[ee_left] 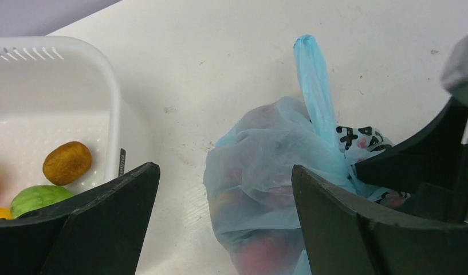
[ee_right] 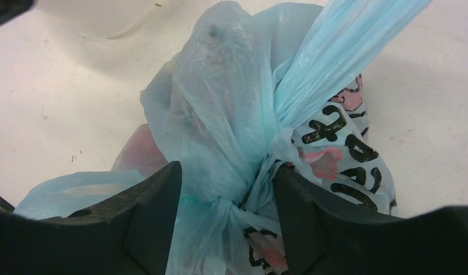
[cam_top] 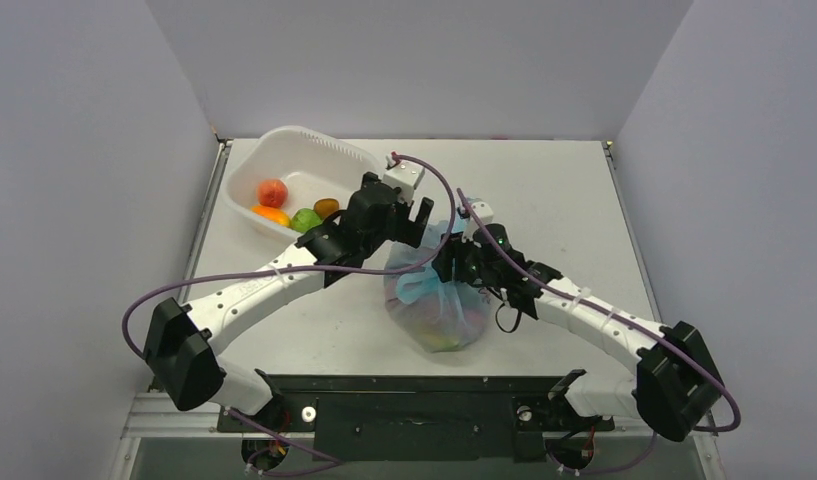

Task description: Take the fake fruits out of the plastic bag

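The twisted knot is keeping the bag shut. So my left gripper should take hold of the upright handle (ee_left: 313, 74) while my right gripper takes the film below the knot.
The plastic bag (cam_top: 439, 305) lies knotted at mid-table, light blue with pink-and-dark prints. Reddish fake fruits (ee_left: 268, 252) show dimly through its film, and also in the right wrist view (ee_right: 141, 152). My right gripper (cam_top: 454, 262) sits at the bag's top; its jaws (ee_right: 227, 172) are open over the knot (ee_right: 248, 197). My left gripper (cam_top: 416, 215) hovers just behind the bag, open and empty (ee_left: 225, 169), with the bag (ee_left: 266, 160) and an upright handle (ee_left: 311, 74) beyond its fingers. A red apple (cam_top: 273, 192) and an orange-yellow piece (cam_top: 271, 214) lie in the tub.
A white rigid tub (cam_top: 284, 150) stands at the back left, beside the left gripper; it also holds a lime-green piece (ee_left: 39, 197) and a brown oval piece (ee_left: 67, 162). Grey walls close in the table on three sides.
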Controlling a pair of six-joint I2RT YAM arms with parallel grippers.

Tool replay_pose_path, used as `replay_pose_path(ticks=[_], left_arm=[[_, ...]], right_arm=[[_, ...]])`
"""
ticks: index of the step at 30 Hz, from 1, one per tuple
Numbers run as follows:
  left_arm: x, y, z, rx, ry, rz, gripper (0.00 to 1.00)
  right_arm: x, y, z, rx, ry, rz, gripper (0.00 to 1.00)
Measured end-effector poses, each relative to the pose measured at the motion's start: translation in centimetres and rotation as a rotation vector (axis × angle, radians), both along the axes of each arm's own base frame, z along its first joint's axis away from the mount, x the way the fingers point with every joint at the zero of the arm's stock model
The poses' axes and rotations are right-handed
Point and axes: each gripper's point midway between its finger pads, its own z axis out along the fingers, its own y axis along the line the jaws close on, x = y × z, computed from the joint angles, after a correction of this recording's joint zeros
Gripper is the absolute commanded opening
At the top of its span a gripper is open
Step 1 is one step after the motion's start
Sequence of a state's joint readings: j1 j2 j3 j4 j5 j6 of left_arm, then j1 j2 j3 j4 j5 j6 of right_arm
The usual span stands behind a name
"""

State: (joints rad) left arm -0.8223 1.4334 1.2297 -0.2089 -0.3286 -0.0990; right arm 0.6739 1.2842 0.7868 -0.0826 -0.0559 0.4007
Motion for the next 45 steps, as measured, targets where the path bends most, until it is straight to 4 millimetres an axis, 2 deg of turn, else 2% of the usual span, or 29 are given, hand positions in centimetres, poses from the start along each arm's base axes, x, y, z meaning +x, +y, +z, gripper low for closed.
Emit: replay_pose_path(ticks=[3,8,12,14,17,23,27,29,31,33,35,45], left_arm=[[0.0,-0.6,-0.9,-0.014,0.034,-0.011,0.83],[0.1,-3.4,-3.6,-0.033,0.130,-0.071,0.75],[-0.5,-5.0,-6.9,-0.013,0.233,-0.126,0.65],[-0.8,-5.6,-8.1,0.004,0.275,-0.143,0.60],[-1.3,-6.2,-9.2,0.014,0.313,-0.168,0.60],[-2.7,-7.7,-9.2,0.002,0.344,-0.240,0.60],[-3.8,-9.4,-9.6,0.003,0.366,-0.294,0.48],[-4.3,-9.9,-10.1,0.008,0.381,-0.311,0.36],[-4.5,-10.0,-10.3,0.012,0.391,-0.317,0.17],[-4.6,-9.9,-10.4,0.014,0.397,-0.317,0.06],[-4.6,-9.8,-10.5,0.018,0.398,-0.317,0.00],[-4.4,-9.0,-10.8,0.044,0.401,-0.274,0.00]], right_arm=[[-0.7,-1.0,0.9,0.033,-0.015,-0.023,0.65],[-1.5,-2.5,3.4,0.095,-0.059,-0.068,0.66],[-2.0,-3.8,4.5,0.129,-0.094,-0.111,0.51],[-2.4,-4.2,4.1,0.131,-0.088,-0.120,0.46],[-2.8,-4.6,2.9,0.117,-0.061,-0.128,0.44],[-3.3,-4.3,2.3,0.127,-0.031,-0.111,0.44],[-3.5,-3.9,2.0,0.133,-0.015,-0.095,0.44],[-3.6,-3.8,1.8,0.132,-0.006,-0.092,0.43],[-3.6,-3.7,1.6,0.135,0.000,-0.091,0.43],[-3.7,-3.6,1.6,0.138,0.003,-0.088,0.43],[-3.8,-3.6,1.4,0.140,0.009,-0.090,0.43],[-3.9,-2.8,0.8,0.149,0.023,-0.082,0.46]])
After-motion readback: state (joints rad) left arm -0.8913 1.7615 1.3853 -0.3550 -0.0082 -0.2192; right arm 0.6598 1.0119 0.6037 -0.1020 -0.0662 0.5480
